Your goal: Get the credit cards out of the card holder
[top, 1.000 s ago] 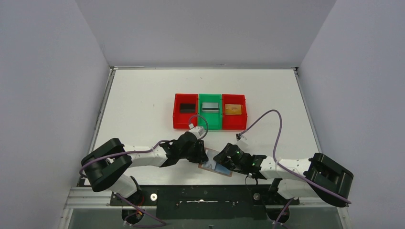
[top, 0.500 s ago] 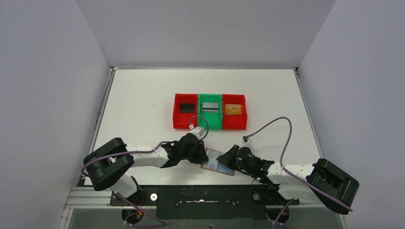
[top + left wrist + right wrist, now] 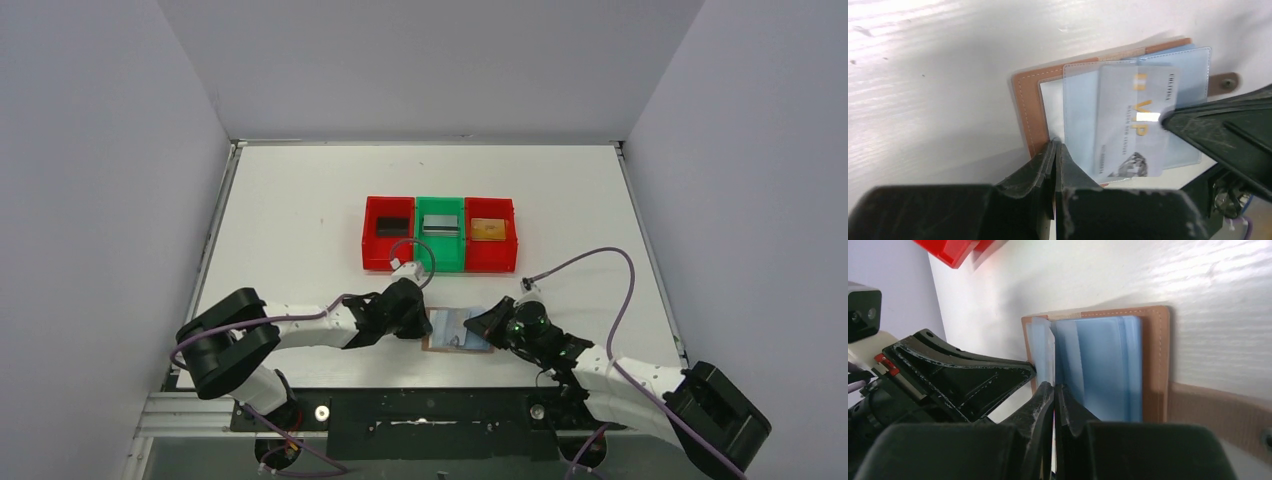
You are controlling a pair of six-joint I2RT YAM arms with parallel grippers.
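My left gripper is at the clear pocket's outer edge. I should open it and pinch the pocket closer to the card (image 3: 1082, 122) before my right gripper pulls the card out.
The card holder (image 3: 457, 331), tan leather with pale blue pockets, lies open on the table near the front edge. In the left wrist view a silver-grey credit card (image 3: 1128, 125) with gold VIP lettering sticks part way out of a clear pocket. My left gripper (image 3: 1055, 145) is shut on the card holder's (image 3: 1025, 110) left side, where leather meets pocket. My right gripper (image 3: 1054, 386) comes in from the opposite side and is shut on a thin pale edge, which in the left wrist view is the card's edge. The two grippers (image 3: 425, 322) (image 3: 487, 322) flank the holder.
Three small bins stand in a row behind the holder: a red bin (image 3: 372, 245) with a black card (image 3: 391, 226), a green bin (image 3: 440, 258) with a silver card (image 3: 439, 224), and a red bin (image 3: 491, 258) with a gold card (image 3: 488, 229). Purple cables loop over both arms.
Both grippers have closed fully. The right arm has shifted a little to the right, with its gripper still at the holder. The card holder has turned from tilted to lying square to the table edge.
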